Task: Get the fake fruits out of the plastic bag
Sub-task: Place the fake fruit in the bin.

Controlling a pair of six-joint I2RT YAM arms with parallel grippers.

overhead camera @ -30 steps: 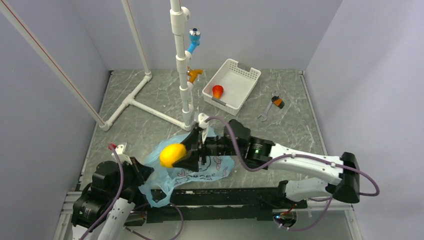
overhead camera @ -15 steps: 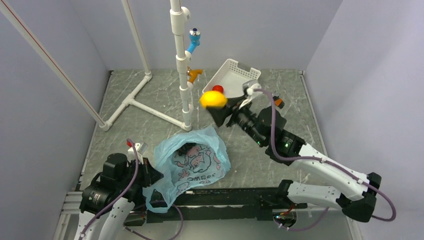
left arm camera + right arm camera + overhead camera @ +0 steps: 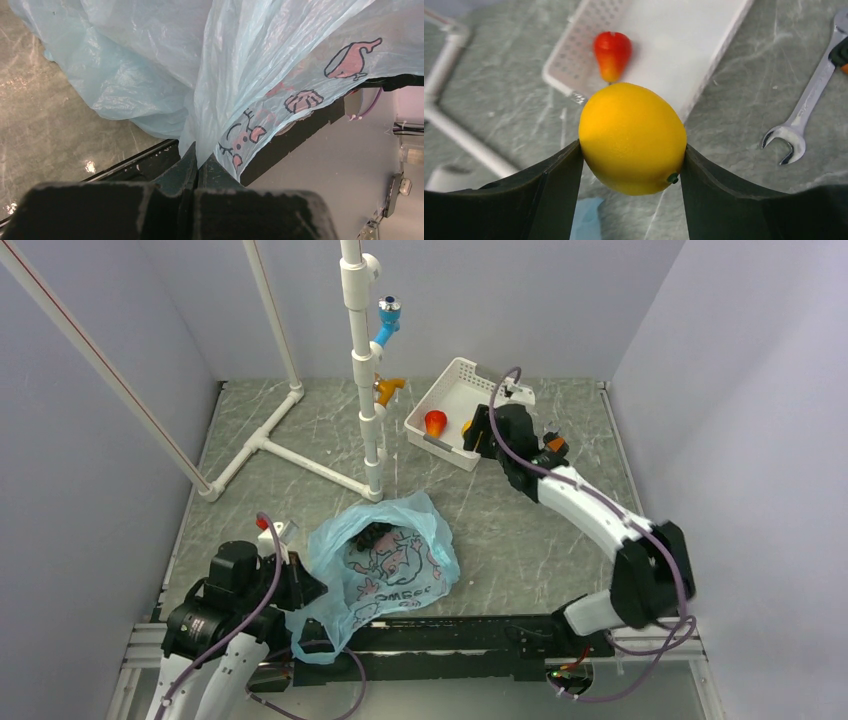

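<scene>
The robot's right gripper will release the yellow-orange fruit inside the white basket's near corner (image 3: 472, 446) (image 3: 663, 101), close to the red-orange fruit.
The light-blue plastic bag (image 3: 390, 562) lies at the near middle of the table, its mouth open toward the front. Dark grapes (image 3: 372, 537) show inside the mouth. My left gripper (image 3: 300, 585) is shut on the bag's near-left edge; the left wrist view shows the film (image 3: 250, 65) pinched between its closed jaws (image 3: 196, 160). My right gripper (image 3: 478, 430) is shut on the yellow-orange fruit (image 3: 632, 137) and holds it at the near right edge of the white basket (image 3: 490, 385). The red-orange fruit (image 3: 435, 423) lies in the basket and also shows in the right wrist view (image 3: 612, 50).
A white PVC pipe frame (image 3: 365, 360) with a blue and an orange fitting stands at the back left and middle. A plain metal wrench (image 3: 548, 448), with a black-and-orange object by it, lies right of the basket, close to my right arm. A black rail runs along the near edge.
My right arm has swung from over the bag, down and back to the basket, carrying the yellow-orange fruit. The bag has its mouth open. My left gripper has kept its hold on the bag.
</scene>
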